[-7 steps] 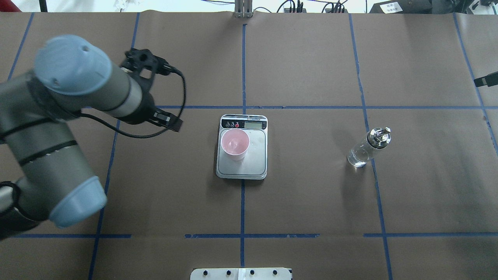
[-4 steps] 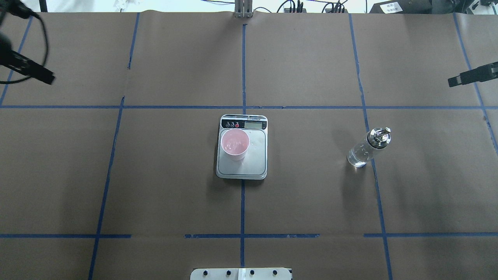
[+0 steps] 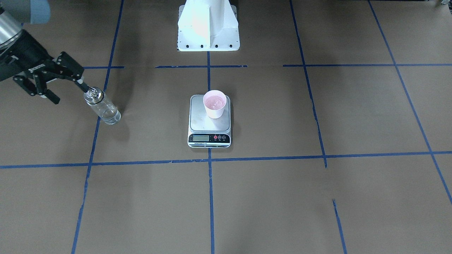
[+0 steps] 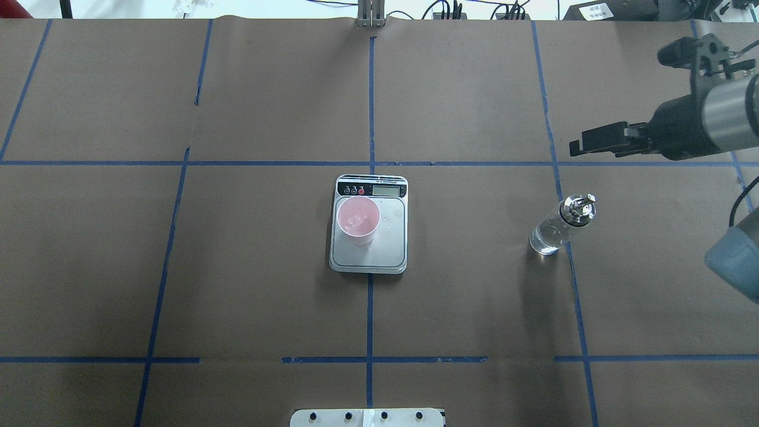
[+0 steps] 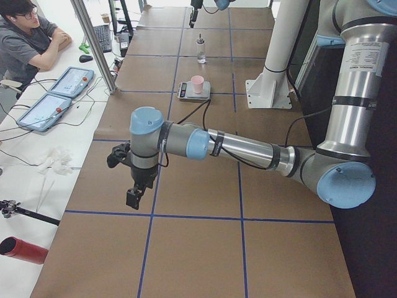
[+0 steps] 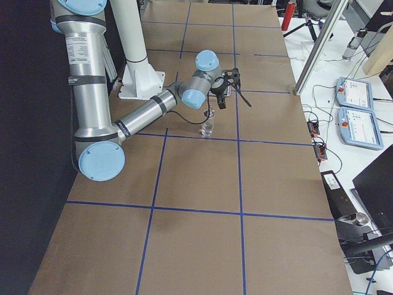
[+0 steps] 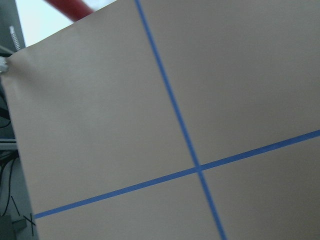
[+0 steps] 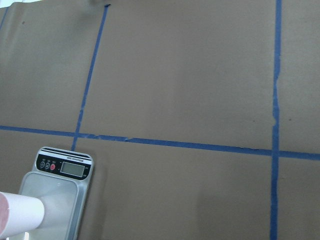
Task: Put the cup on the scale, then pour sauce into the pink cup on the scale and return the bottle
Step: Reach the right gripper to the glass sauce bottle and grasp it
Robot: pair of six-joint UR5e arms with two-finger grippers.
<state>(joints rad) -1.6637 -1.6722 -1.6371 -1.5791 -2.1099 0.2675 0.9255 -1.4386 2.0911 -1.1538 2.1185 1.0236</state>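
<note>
My right gripper will go to the clear glass bottle next and close around the bottle's body (image 3: 104, 109), just below its silver cap.
The pale pink cup (image 4: 358, 220) stands upright on the rear left of the silver-grey scale (image 4: 385, 249), at mid table. They also show in the front view, cup (image 3: 214, 103) on scale (image 3: 199, 121). The clear glass bottle (image 4: 560, 225) with a silver cap stands free on the paper to the right. My right gripper (image 3: 69, 92) is open and empty, raised beside the bottle (image 3: 102, 107) and not around it. In the overhead view the right gripper (image 4: 578, 147) is beyond the bottle. My left gripper (image 5: 133, 197) shows only in the left side view, far from the scale; I cannot tell its state.
Brown paper with blue tape lines covers the table. The white robot pedestal (image 3: 208, 24) stands behind the scale. An operator (image 5: 25, 37) sits by tablets (image 5: 53, 102) off the far side. The right wrist view shows the scale (image 8: 62, 192) and cup (image 8: 17, 220) at lower left.
The left arm has swung out of the overhead view to the left. The right arm has come in from the right edge toward the bottle. Cup, scale and bottle have not moved.
</note>
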